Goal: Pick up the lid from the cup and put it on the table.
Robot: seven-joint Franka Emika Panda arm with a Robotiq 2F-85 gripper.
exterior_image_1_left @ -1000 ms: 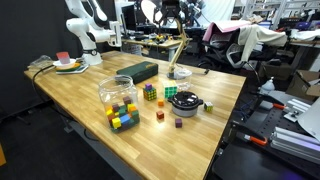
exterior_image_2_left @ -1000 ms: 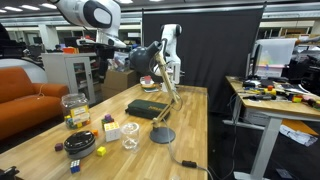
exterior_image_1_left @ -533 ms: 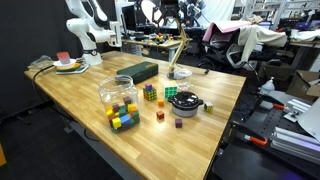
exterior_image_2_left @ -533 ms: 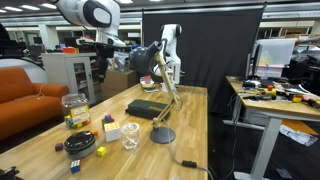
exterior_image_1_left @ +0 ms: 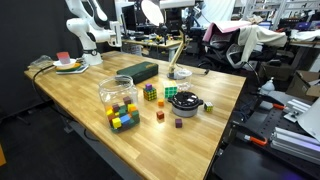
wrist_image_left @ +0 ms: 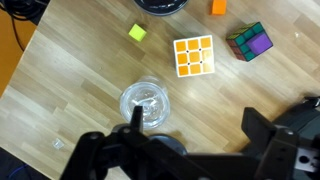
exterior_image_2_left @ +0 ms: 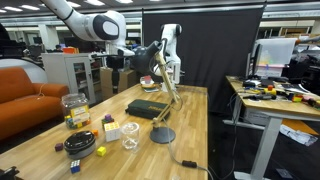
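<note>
Next, I move my gripper to the small knob [exterior_image_1_left: 182,80] [wrist_image_left: 148,104] in the middle of the cup's translucent lid and close it there.
In the wrist view I look straight down on the small cup [wrist_image_left: 126,101]. It stands on the wooden table [wrist_image_left: 80,70], and a translucent lid [wrist_image_left: 148,103] lies over its mouth. My gripper [wrist_image_left: 198,142] is open and empty. Its two dark fingers frame the lower edge of the view, well above the table, and the cup lies just beyond the left finger. In an exterior view the cup [exterior_image_2_left: 130,137] stands between a Rubik's cube [exterior_image_2_left: 112,131] and a grey lamp base [exterior_image_2_left: 161,135]. The gripper [exterior_image_2_left: 117,64] hangs high above the table's far side.
A Rubik's cube [wrist_image_left: 194,56], a second puzzle cube [wrist_image_left: 249,40], a yellow cube [wrist_image_left: 137,33], an orange cube [wrist_image_left: 218,6] and a dark rimmed dish [wrist_image_left: 160,5] lie beyond the cup. A clear jar of cubes [exterior_image_1_left: 118,100], a dark box [exterior_image_1_left: 138,71] and the lamp's wooden arm [exterior_image_2_left: 165,90] stand nearby.
The arm has swung: in one exterior view its head moved right towards the table. In the other the gripper moved down a little near the top edge of the picture.
</note>
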